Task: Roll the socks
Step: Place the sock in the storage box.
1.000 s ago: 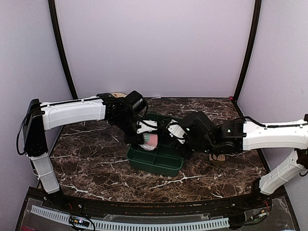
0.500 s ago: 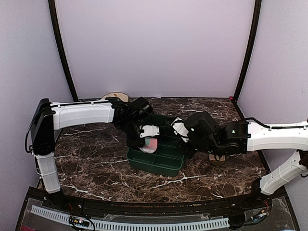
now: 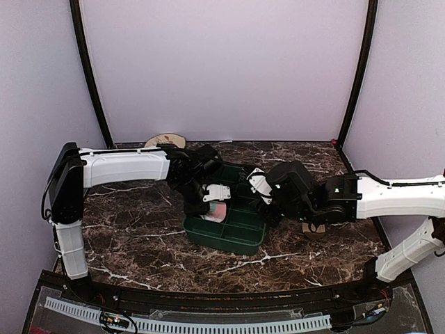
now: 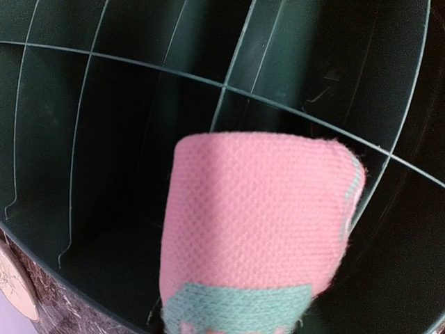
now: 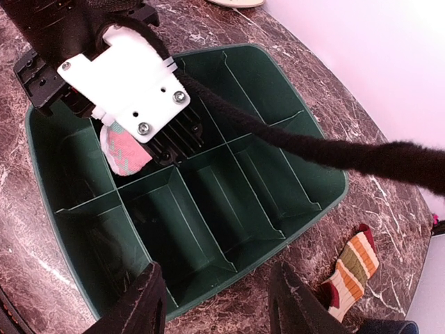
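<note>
I should let go of the rolled pink sock, now hanging over the tray's compartments, with my left gripper in the tray compartment [image 3: 217, 215] [image 4: 264, 217] under it, just behind the front row.
The rolled pink sock [image 4: 257, 223] with a mint-green patch fills the left wrist view, hanging over the compartments of a dark green divided tray [image 4: 90, 125]. My left gripper [image 3: 214, 207] is shut on this pink sock [image 3: 217, 211] and holds it in the tray's left part [image 3: 201, 229]. Its own fingers are hidden behind the roll in the wrist view. My right gripper [image 5: 219, 306] stands open above the tray's right rim [image 5: 313, 202], nothing between its fingers [image 5: 142, 306]. The tan sock with an orange-brown striped cuff [image 5: 351, 271] lies flat on the marble right of the tray, partly under the right arm [image 3: 314, 229].
A round beige plate [image 3: 165, 140] sits at the back left against the wall. The left arm's black cable [image 5: 313, 146] runs across the tray in the right wrist view. Dark marble tabletop [image 3: 132, 223] surrounds the tray.
The left gripper has lowered the pink sock a little deeper into the tray, and its arm has swung slightly forward. The right arm has barely shifted.
</note>
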